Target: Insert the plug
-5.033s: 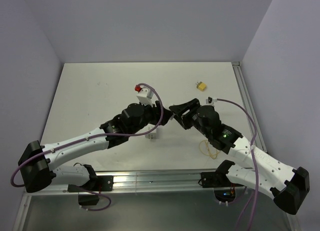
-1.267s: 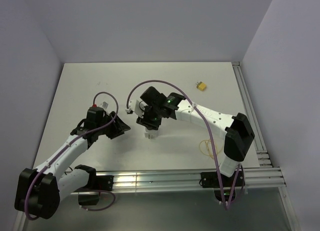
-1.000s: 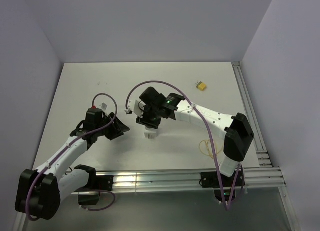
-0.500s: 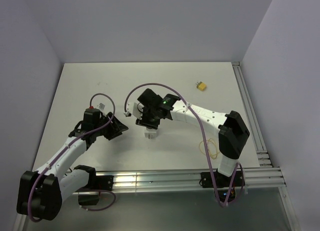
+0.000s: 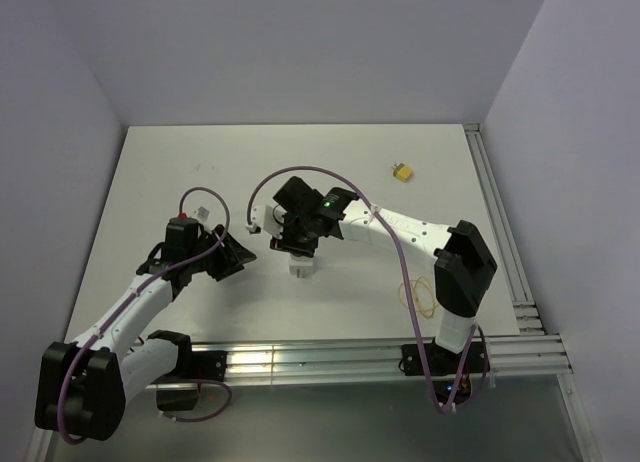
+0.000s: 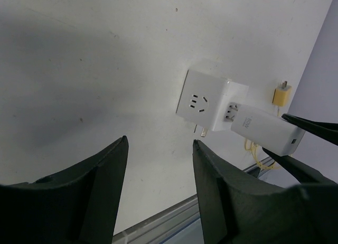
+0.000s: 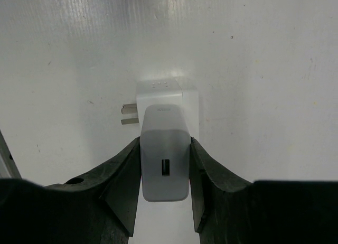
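Note:
My right gripper has the white USB charger. It will put the charger down together with the white socket cube it's plugged into, beside my left gripper's fingers.
The tiny yellow plug [image 5: 402, 172] lies alone at the back right of the table and also shows in the left wrist view [image 6: 282, 94]. No gripper is near it. My right gripper [image 5: 299, 244] [image 7: 165, 143] is shut on a white USB charger [image 7: 165, 154] [image 6: 266, 132]. The charger's far end meets a white socket cube [image 5: 301, 267] [image 7: 169, 96] [image 6: 203, 101] lying on the table. I cannot tell whether its pins are in. My left gripper [image 5: 240, 254] [image 6: 159, 143] is open and empty, left of the cube and apart from it.
A thin yellow wire loop [image 5: 418, 294] lies at the front right and shows in the left wrist view [image 6: 253, 151]. The cube's metal prongs [image 7: 128, 114] stick out sideways. A metal rail [image 5: 330, 357] runs along the near edge.
Five seconds ago both grippers met at the middle. In the last second the right gripper with the charger has edged slightly left over the cube. The left arm has hardly moved.

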### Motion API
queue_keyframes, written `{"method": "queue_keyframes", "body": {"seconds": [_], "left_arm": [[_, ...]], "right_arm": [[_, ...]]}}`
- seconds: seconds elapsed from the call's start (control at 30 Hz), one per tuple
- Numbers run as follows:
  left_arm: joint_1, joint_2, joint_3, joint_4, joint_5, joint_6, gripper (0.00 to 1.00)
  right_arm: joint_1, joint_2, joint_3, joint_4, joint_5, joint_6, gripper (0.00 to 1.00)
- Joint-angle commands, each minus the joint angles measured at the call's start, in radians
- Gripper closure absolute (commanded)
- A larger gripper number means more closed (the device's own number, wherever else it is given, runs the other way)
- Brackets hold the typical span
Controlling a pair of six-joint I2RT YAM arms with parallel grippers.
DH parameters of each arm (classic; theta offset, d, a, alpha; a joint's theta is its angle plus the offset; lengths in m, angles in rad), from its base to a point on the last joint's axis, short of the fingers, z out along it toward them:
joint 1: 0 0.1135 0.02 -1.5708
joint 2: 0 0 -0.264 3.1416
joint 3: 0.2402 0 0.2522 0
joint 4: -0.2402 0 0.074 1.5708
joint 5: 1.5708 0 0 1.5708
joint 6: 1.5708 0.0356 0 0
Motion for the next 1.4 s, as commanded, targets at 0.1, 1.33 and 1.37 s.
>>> {"method": "queue_keyframes", "body": {"seconds": [0.1, 1.33, 1.37], "left_arm": [[0.007, -0.011, -0.007, 0.036, 0.025, 0.026, 0.43], [0.009, 0.043, -0.082, 0.157, 0.048, -0.028, 0.47], [0.009, 0.051, -0.085, 0.165, 0.045, -0.034, 0.47]], "right_arm": [[0.000, 0.029, 0.047, 0.018, -0.017, -0.030, 1.00], [0.048, 0.270, 0.097, -0.165, -0.058, 0.087, 1.00], [0.048, 0.279, 0.110, -0.172, -0.058, 0.090, 1.00]]}}
